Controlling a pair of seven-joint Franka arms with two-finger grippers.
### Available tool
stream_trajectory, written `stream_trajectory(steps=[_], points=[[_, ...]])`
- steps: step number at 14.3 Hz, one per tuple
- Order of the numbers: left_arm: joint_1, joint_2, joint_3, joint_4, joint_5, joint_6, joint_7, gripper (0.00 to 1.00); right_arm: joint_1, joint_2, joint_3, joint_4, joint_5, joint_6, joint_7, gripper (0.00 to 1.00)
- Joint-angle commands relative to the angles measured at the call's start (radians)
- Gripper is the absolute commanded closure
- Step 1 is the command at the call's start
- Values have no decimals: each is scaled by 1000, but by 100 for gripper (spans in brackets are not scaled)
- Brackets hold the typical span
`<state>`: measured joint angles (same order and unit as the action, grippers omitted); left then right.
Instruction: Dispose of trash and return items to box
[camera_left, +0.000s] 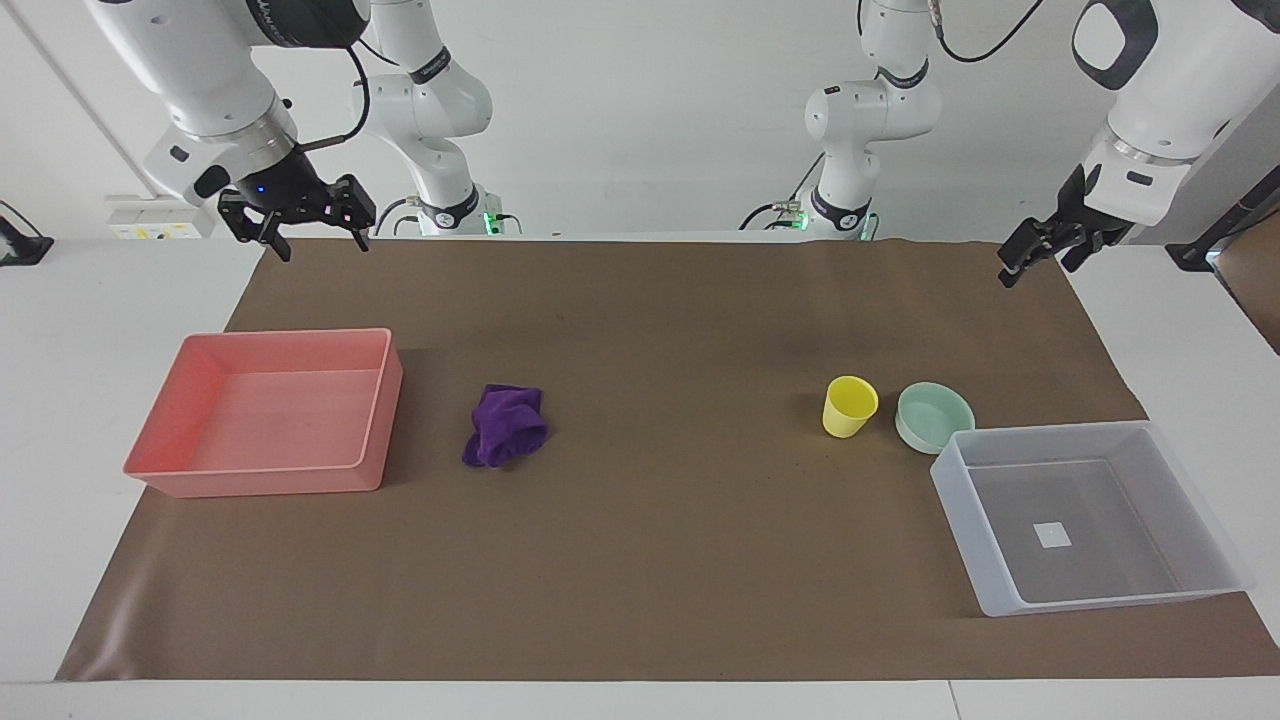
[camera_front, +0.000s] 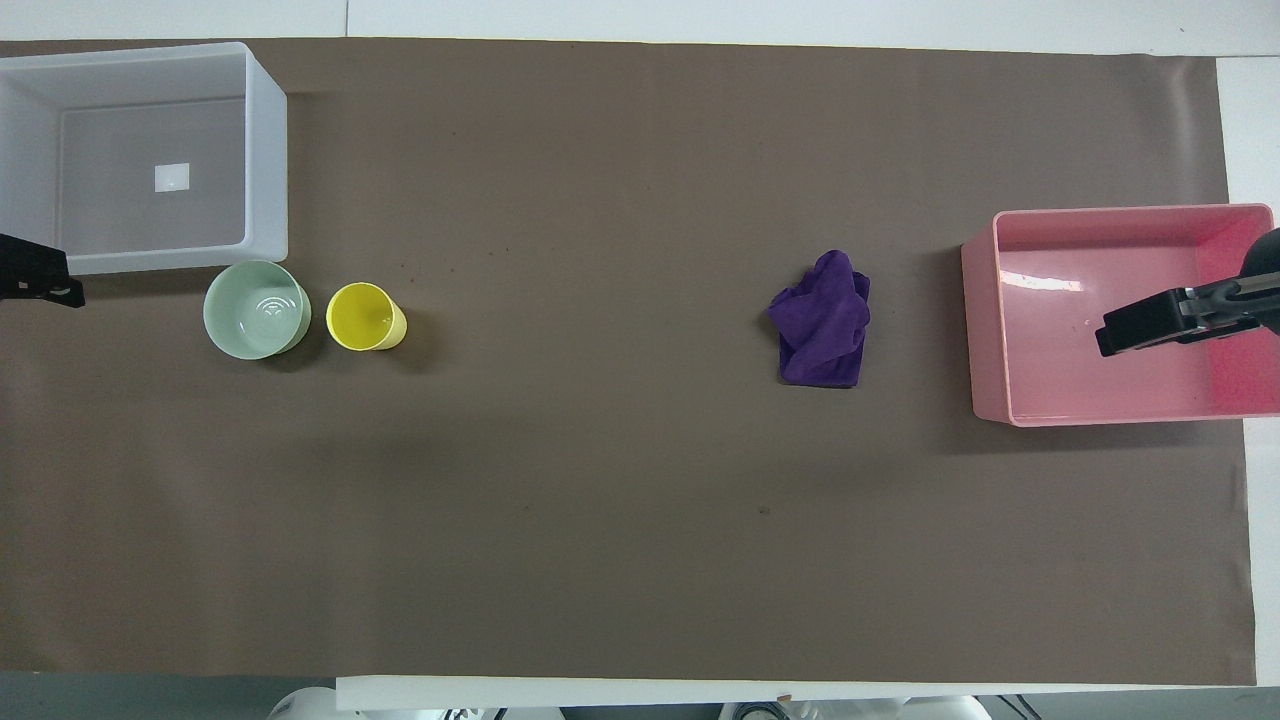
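Note:
The rim of the mint-green bowl (camera_front: 206, 314), on the side farthest from the yellow cup, will be gripped by my left gripper.
The purple cloth wad (camera_left: 505, 425) (camera_front: 825, 320) lies on the brown mat beside the pink tray (camera_left: 260, 482) (camera_front: 983, 330). The yellow cup (camera_left: 849, 406) (camera_front: 365, 317) stands upright beside the mint-green bowl (camera_left: 934, 415) (camera_front: 256, 309). Both are just nearer to the robots than the translucent box (camera_left: 985, 560) (camera_front: 266, 150), which holds only its white sticker. My right gripper (camera_left: 320, 245) (camera_front: 1150, 330) hangs raised at the right arm's end, open and empty; from above it covers the pink tray. My left gripper (camera_left: 1012, 272) (camera_front: 40, 285) hangs raised at the left arm's end, beside the box, holding nothing.
The pink tray has nothing in it. The brown mat (camera_left: 650, 560) covers most of the table, with white table surface at both ends. The cloth and the cup stand well apart, with bare mat between them.

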<state>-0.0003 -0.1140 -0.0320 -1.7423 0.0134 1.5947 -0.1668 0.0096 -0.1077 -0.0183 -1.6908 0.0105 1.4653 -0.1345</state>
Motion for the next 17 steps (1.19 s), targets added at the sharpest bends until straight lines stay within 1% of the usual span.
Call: stream_trajectory(steps=[1, 2, 3, 5, 6, 7, 8, 9, 10, 11, 12, 13, 14, 16, 17], points=[[-9, 34, -11, 82, 20, -39, 33, 0, -2, -13, 0, -17, 11, 18, 1, 0], [-26, 69, -11, 130, 20, -53, 33, 0, -2, -13, 0, -18, 9, 18, 0, 0], [-36, 86, -9, 153, 22, -56, 32, 0, -2, -13, 1, -23, 11, 24, 1, 0], [-43, 85, -11, 149, 23, -70, 33, 0, 15, 0, 8, -55, 23, 148, 7, 0], [-47, 79, -11, 144, 20, -70, 35, 0, 41, 34, 6, -55, 61, 176, 19, 0], [-44, 73, -11, 133, 19, -70, 36, 0, 44, 71, 6, -44, 98, 202, 32, 0], [-41, 67, -11, 113, 19, -62, 35, 0, 49, 98, 9, -47, 112, 258, 33, 0], [-35, 57, -9, 100, 19, -56, 26, 0, 78, 132, 12, -50, 112, 309, 35, 0], [-32, 41, -5, 60, 19, -45, 6, 0, 122, 178, 11, -52, 112, 364, 45, 0], [-29, 19, 1, 5, 17, 32, -11, 0, 145, 218, 12, -55, 111, 416, 84, 0], [-5, -4, 0, -75, 17, 148, -40, 0, 176, 256, 12, -56, 109, 452, 122, 0], [6, -36, 0, -167, 17, 230, -62, 0, 206, 284, 12, -61, 102, 484, 137, 0], [6, -42, 1, -221, 17, 281, -71, 0, 222, 302, 11, -101, 100, 544, 150, 0], [3, -38, 0, -308, 17, 364, -121, 0, 248, 313, 11, -209, 98, 675, 162, 0], [-6, -29, -2, -363, 17, 445, -157, 0, 254, 322, 11, -252, 95, 723, 164, 0]])
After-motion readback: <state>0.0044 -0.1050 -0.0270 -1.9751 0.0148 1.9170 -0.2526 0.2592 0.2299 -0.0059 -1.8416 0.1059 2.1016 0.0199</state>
